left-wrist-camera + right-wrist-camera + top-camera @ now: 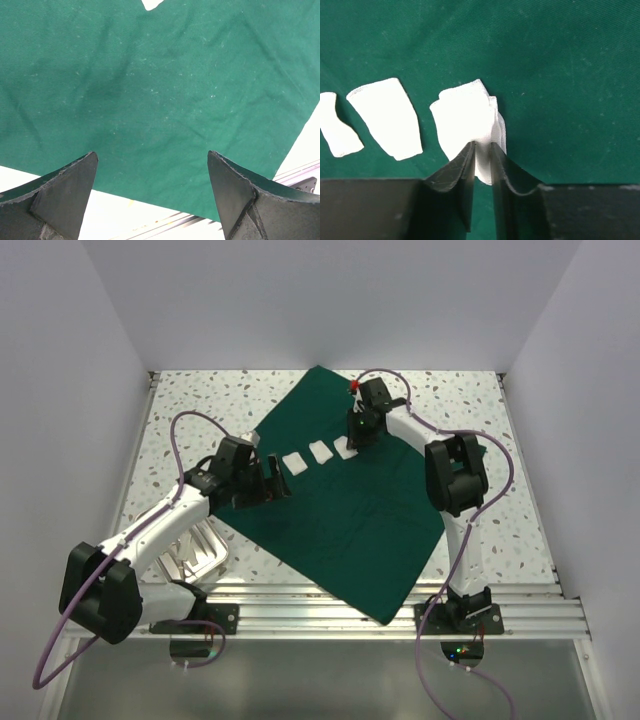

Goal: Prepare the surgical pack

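I have a narrow fold of the white pad, in from its near corner, pinched in my right gripper, so I should open it and close around that corner (485, 178) before lifting.
The dark green drape (350, 505) lies spread flat as a big square sheet on the speckled table. Three white pads lie in a row on it: left pad (295, 462), middle pad (321, 451), right pad (346, 447). My right gripper (357, 436) is shut on the near edge of the right pad (465, 120), pinching its gauze against the drape (560, 75). The other two pads (385, 117) lie to its left. My left gripper (268, 483) is open and empty just above the drape's left edge (160, 90), left of the pads.
A shiny steel tray (200, 555) sits on the table at the near left, partly under my left arm. Aluminium rails (400, 605) run along the front edge, and the drape's near corner overhangs them. White walls enclose the table.
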{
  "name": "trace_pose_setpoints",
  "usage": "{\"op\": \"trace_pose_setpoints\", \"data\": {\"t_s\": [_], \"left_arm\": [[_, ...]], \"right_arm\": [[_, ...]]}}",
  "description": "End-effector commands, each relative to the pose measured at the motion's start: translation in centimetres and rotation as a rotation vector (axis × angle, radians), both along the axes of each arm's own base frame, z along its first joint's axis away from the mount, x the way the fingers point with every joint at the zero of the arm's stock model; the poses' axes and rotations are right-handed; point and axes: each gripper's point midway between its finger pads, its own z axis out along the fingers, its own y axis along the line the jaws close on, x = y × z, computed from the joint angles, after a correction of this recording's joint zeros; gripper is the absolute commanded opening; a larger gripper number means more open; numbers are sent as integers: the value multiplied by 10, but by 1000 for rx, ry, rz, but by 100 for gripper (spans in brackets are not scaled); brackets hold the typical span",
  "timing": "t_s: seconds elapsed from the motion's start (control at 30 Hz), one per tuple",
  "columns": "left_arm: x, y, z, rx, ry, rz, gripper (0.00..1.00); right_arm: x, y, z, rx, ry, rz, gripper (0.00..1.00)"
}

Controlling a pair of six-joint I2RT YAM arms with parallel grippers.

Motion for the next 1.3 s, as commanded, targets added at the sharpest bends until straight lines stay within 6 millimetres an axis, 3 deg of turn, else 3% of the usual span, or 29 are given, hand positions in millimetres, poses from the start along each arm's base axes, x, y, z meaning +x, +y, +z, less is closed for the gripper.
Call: {"op": "trace_pose_setpoints", "data": {"t_s": [0.0,0.1,0.33,0.7,0.93,1.27], "left_arm": [[6,-7,3,-15,-38,-19,94],[5,-6,2,-14,-33,-21,95],[4,-8,2,-16,-34,-25,94],[2,-9,0,-16,-30,-31,95],[3,-10,-1,-17,-28,-30,95],[2,-10,-1,-19,-27,-32,95]], "right_arm": [[8,-2,26,-9,-61,0,25],[7,-6,32,-25,-63,-7,32],[-1,-10,40,-27,-62,-8,37],[-14,-15,30,46,24,-46,46],[-16,-10,18,111,69,-62,46],[-15,4,18,218,104,-58,39]]}}
